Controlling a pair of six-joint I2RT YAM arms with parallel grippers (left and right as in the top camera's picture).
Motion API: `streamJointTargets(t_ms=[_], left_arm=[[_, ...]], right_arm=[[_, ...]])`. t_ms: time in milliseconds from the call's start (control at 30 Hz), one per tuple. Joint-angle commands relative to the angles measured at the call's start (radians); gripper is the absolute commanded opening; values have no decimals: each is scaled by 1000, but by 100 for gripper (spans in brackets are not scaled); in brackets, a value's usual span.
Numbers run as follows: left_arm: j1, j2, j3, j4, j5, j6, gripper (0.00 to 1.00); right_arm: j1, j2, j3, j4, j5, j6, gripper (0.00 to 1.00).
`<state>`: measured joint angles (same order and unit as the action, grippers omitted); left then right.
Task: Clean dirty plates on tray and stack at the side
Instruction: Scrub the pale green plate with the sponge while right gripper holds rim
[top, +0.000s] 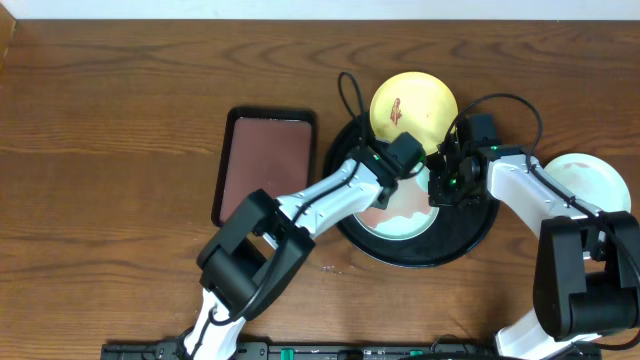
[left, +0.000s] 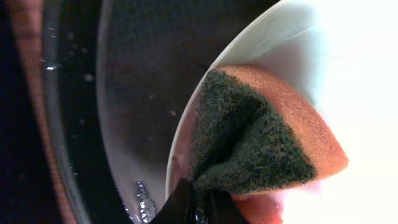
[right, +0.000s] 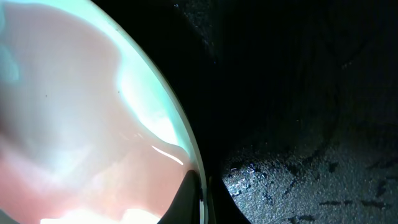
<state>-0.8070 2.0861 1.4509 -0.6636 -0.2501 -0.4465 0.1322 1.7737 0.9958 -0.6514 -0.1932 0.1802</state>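
Observation:
The orange sponge will go down from my left gripper onto the reddish-brown tray's half nearer the round black tray (top: 276, 183), where I will put it.
A pale blue-green plate (top: 408, 222) lies on the round black tray (top: 470, 240). A pale yellow plate (top: 413, 108) with a red-brown smear sits at the tray's far edge. Another pale plate (top: 590, 180) lies on the table at the right. My left gripper (top: 402, 172) is shut on an orange sponge with a dark green scouring face (left: 255, 137), pressed on the blue-green plate (left: 273, 43). My right gripper (top: 438, 185) is shut on that plate's rim (right: 186, 134), one finger above, one below.
A rectangular reddish-brown tray (top: 266, 165) with a dark rim lies left of the black tray. The black tray's floor (right: 298, 174) is wet with droplets. The arms cross over the tray from below.

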Motion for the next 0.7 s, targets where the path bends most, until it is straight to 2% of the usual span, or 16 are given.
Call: streamJointTargets(t_ms=[0, 167, 300, 333, 467, 600, 667], left_arm=[[26, 44, -30, -23, -304, 32, 8], [26, 44, -30, 82, -240, 32, 7], [26, 45, -31, 180, 29, 25, 7], [26, 45, -31, 212, 133, -1, 7], [26, 45, -31, 279, 365, -105, 8], [26, 45, -31, 341, 554, -177, 7], [26, 45, -31, 367, 594, -181, 8]], right_arm=[[13, 37, -10, 11, 55, -2, 1], [13, 37, -10, 4, 55, -11, 1], [13, 37, -10, 4, 55, -21, 1], [13, 37, -10, 4, 55, -21, 1], [13, 37, -10, 4, 55, -21, 1], [13, 37, -10, 3, 55, -21, 1], [13, 37, -10, 3, 55, -21, 1]])
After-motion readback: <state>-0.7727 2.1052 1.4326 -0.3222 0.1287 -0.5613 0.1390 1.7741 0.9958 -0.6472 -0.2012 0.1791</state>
